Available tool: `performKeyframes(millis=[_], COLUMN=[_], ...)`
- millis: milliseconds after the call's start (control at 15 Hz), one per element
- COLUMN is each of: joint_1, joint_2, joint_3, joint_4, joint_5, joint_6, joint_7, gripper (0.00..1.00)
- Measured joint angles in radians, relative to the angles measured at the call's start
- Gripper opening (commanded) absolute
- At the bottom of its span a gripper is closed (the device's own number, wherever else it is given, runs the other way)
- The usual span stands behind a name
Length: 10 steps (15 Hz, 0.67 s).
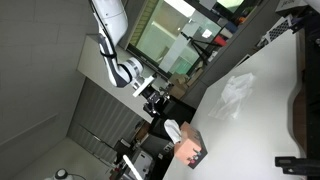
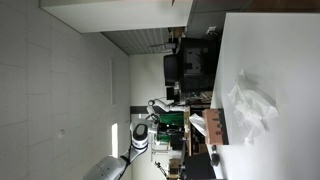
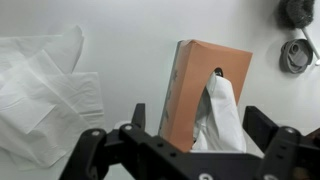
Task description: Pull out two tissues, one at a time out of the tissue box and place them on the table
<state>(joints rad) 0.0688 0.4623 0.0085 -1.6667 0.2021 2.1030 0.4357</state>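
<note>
The robot's gripper will next move to the loose end (image 1: 169, 124) (image 3: 222, 138) of the white tissue tuft standing out of the tissue box and close there.
The tissue box (image 3: 205, 90), pinkish-tan, lies on the white table (image 3: 130, 30). A white tissue tuft (image 3: 222, 115) stands out of its slot toward the wrist camera. My gripper (image 3: 200, 122) is open, with one finger on each side of the box and tuft. A crumpled white tissue (image 3: 40, 85) lies flat on the table to the left. In both exterior views the box (image 1: 190, 150) (image 2: 213, 125) sits near the table edge, the gripper (image 1: 160, 100) (image 2: 180, 130) is just off its tuft, and the loose tissue (image 1: 235, 95) (image 2: 250, 105) lies beyond it.
A dark round object (image 3: 296, 12) and a grey round one (image 3: 295, 55) lie on the table at the top right of the wrist view. Dark equipment (image 1: 300, 110) stands along the table's far side. Cluttered dark gear (image 2: 190, 65) sits by the table edge.
</note>
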Motion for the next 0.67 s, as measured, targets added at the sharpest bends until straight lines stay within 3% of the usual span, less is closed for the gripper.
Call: performKeyframes(millis=[333, 667], joint_1=[0.007, 0.03], joint_2=[0.026, 0.135], joint_3=[-0.003, -0.004], joint_4=[0.031, 0.207], joint_5=[-0.006, -0.016], joint_6=[0.011, 0.0], joint_7=[-0.002, 0.006], gripper=[1.0, 1.0])
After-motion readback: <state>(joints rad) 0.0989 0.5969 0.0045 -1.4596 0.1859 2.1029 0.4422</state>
